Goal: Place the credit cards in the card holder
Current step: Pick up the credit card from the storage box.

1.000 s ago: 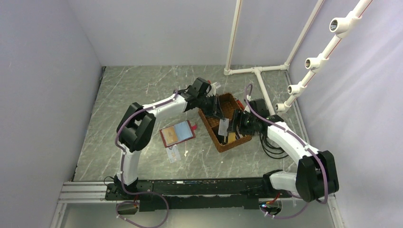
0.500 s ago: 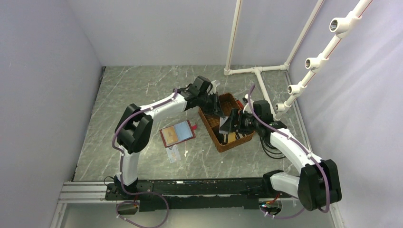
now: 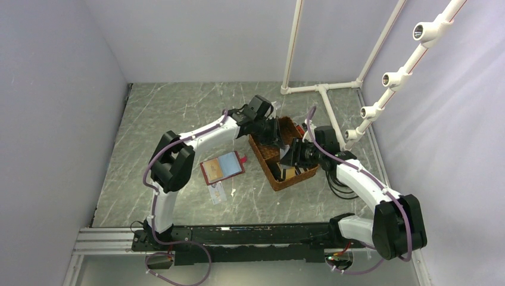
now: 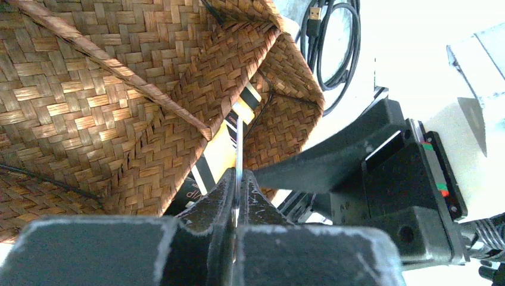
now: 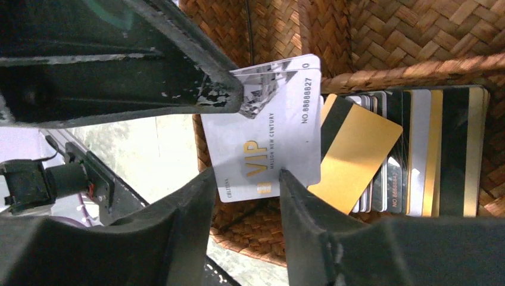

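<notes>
The VIP card's flat side faces my open right gripper; it should swing round and pinch the black card behind the white one across its lower edge (image 5: 253,198).
The left gripper (image 3: 277,134) hangs over the brown woven basket (image 3: 267,156), shut on a white VIP credit card (image 5: 268,134) that shows edge-on (image 4: 238,143) between its fingers (image 4: 237,177). The right gripper (image 3: 290,156) faces that card from the near side. It is open (image 5: 244,176), its fingertips just in front of the card's lower edge and gripping nothing. More credit cards (image 5: 417,155) stand stacked in a basket compartment, a gold one (image 5: 355,152) leaning out. The dark red card holder (image 3: 222,167) lies open on the table left of the basket, with one card (image 3: 217,192) flat below it.
A white pipe frame (image 3: 321,89) lies on the table behind the basket and rises along the right wall. Black cables (image 3: 339,186) lie right of the basket, beside the right arm. Grey walls close in the marble tabletop (image 3: 167,119) on three sides.
The right gripper's jaws came partly together, and it shifted slightly up and right. The left gripper moved a little to the right, still holding the card.
</notes>
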Tool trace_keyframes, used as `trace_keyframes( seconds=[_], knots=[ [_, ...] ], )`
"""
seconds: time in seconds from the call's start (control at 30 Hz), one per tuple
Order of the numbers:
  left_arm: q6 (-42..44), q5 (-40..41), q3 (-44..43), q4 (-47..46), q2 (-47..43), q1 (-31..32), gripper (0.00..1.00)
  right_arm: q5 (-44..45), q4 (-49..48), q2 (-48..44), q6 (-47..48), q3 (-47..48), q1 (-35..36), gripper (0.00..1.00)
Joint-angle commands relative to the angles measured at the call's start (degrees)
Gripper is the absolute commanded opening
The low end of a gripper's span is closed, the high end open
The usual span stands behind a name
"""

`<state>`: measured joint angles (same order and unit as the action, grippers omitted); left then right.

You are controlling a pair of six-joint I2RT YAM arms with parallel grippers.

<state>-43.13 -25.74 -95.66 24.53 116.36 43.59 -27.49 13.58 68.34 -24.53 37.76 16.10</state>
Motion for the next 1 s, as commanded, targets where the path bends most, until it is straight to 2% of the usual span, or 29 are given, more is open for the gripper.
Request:
trace_keyframes(
  seconds=[0.0, 0.17, 0.33, 0.47, 0.5, 0.6, 0.67, 0.8, 0.87, 0.97],
  knots=[
    [0.3, 0.2, -3.0, 1.9, 0.5, 0.2, 0.0, -0.7, -2.5, -0.6, 0.1, 1.4, 0.1, 0.37],
    [0.9, -1.8, -4.1, 2.2, 1.0, 0.2, 0.03, -2.4, -4.9, -2.1, -2.1, -1.3, -0.5, 0.12],
    [1.4, -2.1, -4.9, 3.1, 1.6, 0.1, 0.0, -3.4, -5.4, -3.7, -1.9, -2.3, -1.3, 0.08],
    [1.5, -1.5, -5.0, 4.1, 1.5, 0.1, 0.0, 2.3, -0.3, -3.2, 1.3, 0.2, -1.3, 0.06],
    [1.5, -1.4, -5.1, 4.4, 1.5, 0.2, 0.0, 3.6, 0.7, -3.0, 1.7, 0.7, -1.1, 0.09],
    [1.6, -1.8, -4.8, 4.0, 1.6, 0.1, 0.0, 6.3, 3.1, -2.6, 2.4, 1.7, -0.6, 0.33],
    [2.1, -2.0, -4.0, 3.1, 1.2, 0.1, 0.0, 6.3, 3.6, -2.9, 2.4, 1.7, -0.5, 0.43],
    [1.9, -1.4, -3.9, 3.5, 1.1, 0.1, 0.0, 4.6, 2.1, -5.3, 3.1, 0.6, 0.9, 0.54],
    [1.9, -1.5, -5.2, 4.8, 1.9, 0.1, 0.0, 8.4, 2.8, -5.0, 3.9, 1.3, 4.5, 0.58],
    [1.2, -2.4, -5.4, 4.4, 2.3, 0.1, 0.0, 13.0, 3.9, -3.7, 4.1, 2.7, 7.9, 0.59]
  ],
)
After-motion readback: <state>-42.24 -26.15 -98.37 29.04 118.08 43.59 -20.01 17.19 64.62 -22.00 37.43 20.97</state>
